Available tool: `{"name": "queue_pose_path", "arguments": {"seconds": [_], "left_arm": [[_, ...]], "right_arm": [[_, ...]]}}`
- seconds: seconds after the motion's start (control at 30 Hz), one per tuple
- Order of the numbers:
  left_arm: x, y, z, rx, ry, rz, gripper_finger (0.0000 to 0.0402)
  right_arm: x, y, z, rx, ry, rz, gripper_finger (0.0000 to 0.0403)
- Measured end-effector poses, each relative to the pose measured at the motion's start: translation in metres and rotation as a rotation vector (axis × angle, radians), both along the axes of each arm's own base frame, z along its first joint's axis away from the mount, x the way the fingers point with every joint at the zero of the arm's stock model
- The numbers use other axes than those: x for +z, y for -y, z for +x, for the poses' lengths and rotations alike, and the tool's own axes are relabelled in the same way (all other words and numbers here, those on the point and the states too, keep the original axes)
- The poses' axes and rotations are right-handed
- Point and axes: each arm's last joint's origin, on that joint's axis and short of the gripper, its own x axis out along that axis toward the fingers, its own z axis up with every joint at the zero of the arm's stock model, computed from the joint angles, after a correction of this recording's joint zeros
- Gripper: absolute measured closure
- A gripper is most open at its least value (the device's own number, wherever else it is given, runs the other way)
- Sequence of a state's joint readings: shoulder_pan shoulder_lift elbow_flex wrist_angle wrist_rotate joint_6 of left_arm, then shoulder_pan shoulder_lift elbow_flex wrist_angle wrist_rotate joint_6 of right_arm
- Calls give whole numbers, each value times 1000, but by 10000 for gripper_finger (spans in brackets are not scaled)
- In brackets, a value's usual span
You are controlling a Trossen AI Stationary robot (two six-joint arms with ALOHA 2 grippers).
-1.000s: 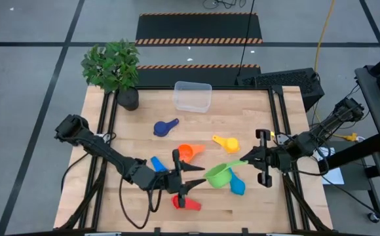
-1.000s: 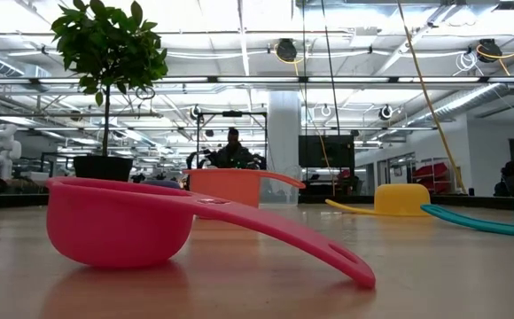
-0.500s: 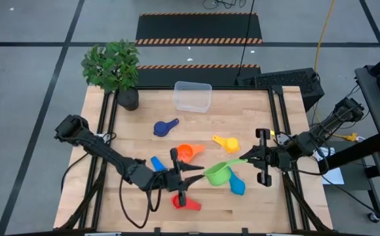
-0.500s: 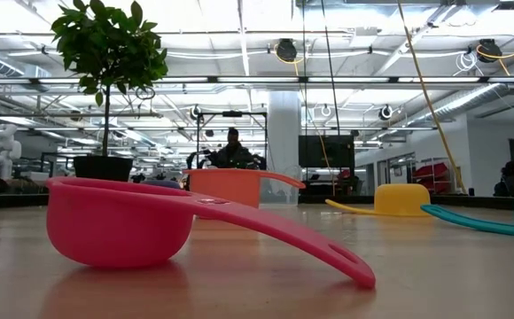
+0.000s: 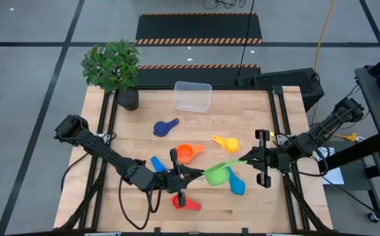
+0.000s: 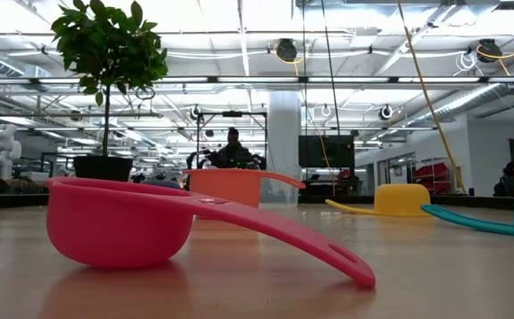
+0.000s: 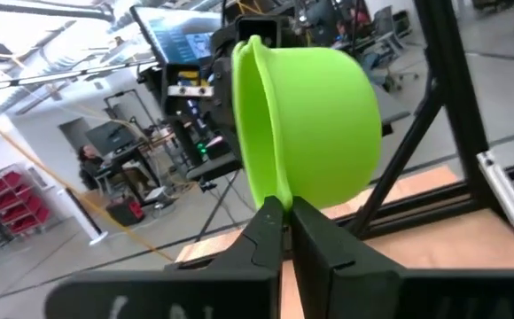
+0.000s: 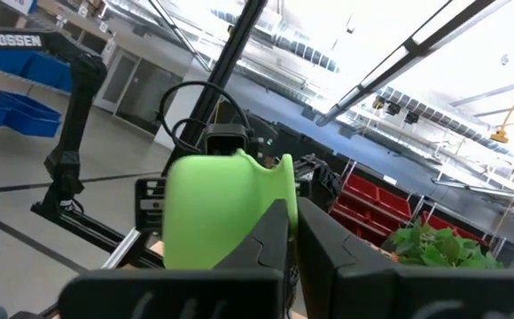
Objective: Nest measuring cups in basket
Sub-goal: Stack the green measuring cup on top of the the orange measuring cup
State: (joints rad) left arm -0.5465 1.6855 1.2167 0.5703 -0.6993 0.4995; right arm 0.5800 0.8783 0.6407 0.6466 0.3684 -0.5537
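My left gripper is holding the green cup's rim in a way that blocks nesting, so my right gripper needs to take a new hold on the green cup's handle (image 5: 233, 162) and bring the green cup to the orange cup.
A green measuring cup (image 5: 217, 174) hangs above the table's middle between my two grippers. My left gripper (image 5: 194, 174) is shut on its rim from the left. My right gripper (image 5: 246, 160) is shut on its handle from the right. The other measuring cups rest on the wood: dark blue (image 5: 165, 126), orange (image 5: 189, 152), yellow (image 5: 227, 142), light blue (image 5: 237, 186), red (image 5: 185, 203), and a blue one (image 5: 157, 163) beside my left arm. The clear basket (image 5: 192, 96) stands at the far edge. My left gripper pinches the green cup's rim (image 7: 277, 190) between its two fingers, on the side away from the handle. One finger (image 7: 264, 232) stands on the opening's side, the other on the outer wall. The fingers come about level from the table's left. The cup is clear of the table. My right gripper pinches the green cup's handle (image 8: 281, 182) near its free end between its two fingers. The fingers come from the table's right, slanting slightly upward, and lie along the handle. The bowl (image 8: 211, 217) sticks out beyond the fingertips, lifted clear.
A potted plant (image 5: 114, 69) stands at the far left corner. In the low view the red cup (image 6: 120, 221) fills the near foreground, with the orange (image 6: 230, 186) and yellow (image 6: 399, 199) cups behind. Bare wood lies in front of the basket.
My left gripper has shut: its fingers stood wide apart beside the green cup a second ago and now meet on the cup's rim. The cup and my right gripper have stayed where they were.
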Motion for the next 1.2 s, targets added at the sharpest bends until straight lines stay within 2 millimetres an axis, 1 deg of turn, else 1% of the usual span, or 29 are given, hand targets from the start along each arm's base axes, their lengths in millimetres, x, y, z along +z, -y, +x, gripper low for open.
{"name": "queue_pose_path", "arguments": {"seconds": [0.1, 0.2, 0.3, 0.4, 0.53, 0.7, 0.83, 0.93, 1.03, 1.2], "left_arm": [[-1, 2, -2, 49, -13, 28, 385], [-2, 6, -6, 89, -36, 64, 387], [4, 8, -13, 111, -45, 83, 395], [10, 9, -21, 112, -54, 82, 392], [13, 12, -31, 144, -93, 108, 395], [13, 11, -37, 197, -137, 136, 391], [10, 8, -37, 234, -169, 160, 391], [8, 7, -36, 246, -186, 173, 396], [6, 4, -35, 254, -197, 172, 392], [3, 0, -33, 269, -223, 175, 396]], "right_arm": [[-1, 0, 0, 0, -13, -2, 402], [-4, -1, 1, -4, -39, -32, 389], [-7, -2, 2, -21, -64, -61, 364], [-8, 1, 2, -95, -80, -50, 333], [-11, 3, 3, -184, -118, -65, 295], [-13, 2, 5, -213, -130, -75, 263], [-18, -1, 11, -235, -142, -98, 254], [-22, -3, 17, -310, -150, -133, 253], [-24, -5, 21, -361, -145, -153, 253], [-26, -8, 26, -370, -135, -182, 253]]}}
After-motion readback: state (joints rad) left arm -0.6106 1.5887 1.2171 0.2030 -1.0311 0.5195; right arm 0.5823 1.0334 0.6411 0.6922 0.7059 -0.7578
